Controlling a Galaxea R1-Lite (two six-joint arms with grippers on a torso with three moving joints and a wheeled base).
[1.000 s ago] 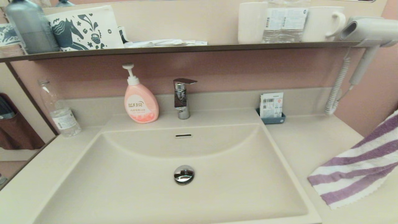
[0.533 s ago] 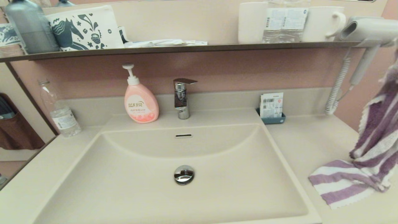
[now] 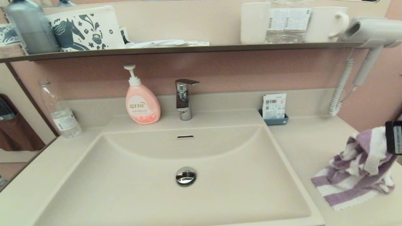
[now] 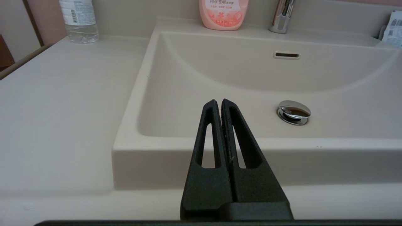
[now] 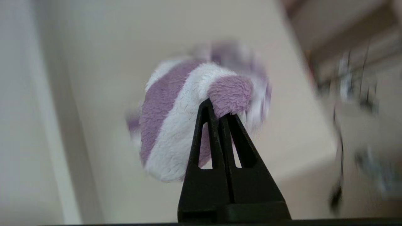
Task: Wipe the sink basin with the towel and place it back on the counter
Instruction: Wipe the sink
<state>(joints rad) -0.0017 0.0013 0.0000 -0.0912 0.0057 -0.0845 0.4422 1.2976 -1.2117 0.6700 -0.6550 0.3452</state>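
Note:
Next, I let go with my right gripper of the towel's fold over its flat end (image 3: 354, 194) near the front of the counter, beside the sink basin.
The purple-and-white striped towel (image 3: 358, 169) sits bunched on the counter (image 3: 311, 141), right of the sink basin (image 3: 141, 191). One end still lies flat near the counter's front. My right gripper (image 5: 218, 110) is shut on a fold of the towel (image 5: 176, 125), and its dark body shows at the right edge of the head view (image 3: 394, 138). The basin holds only its chrome drain plug (image 3: 186, 176) and overflow slot (image 3: 185, 137). My left gripper (image 4: 219, 102) is shut on nothing, low in front of the basin's front rim (image 4: 220, 147), and is out of the head view.
A pink soap bottle (image 3: 142, 102) and a faucet (image 3: 184, 99) stand behind the basin. A clear water bottle (image 3: 61, 114) is at the back left, a blue tray of packets (image 3: 274, 110) at the back right. A hair dryer with coiled cord (image 3: 340, 88) hangs at the right wall, at the shelf's right end.
The towel first stretched up off the counter toward the right, with one end lying on it, then was lifted high at the right edge. Now it has come down into a bunched heap and the right gripper has entered the head view.

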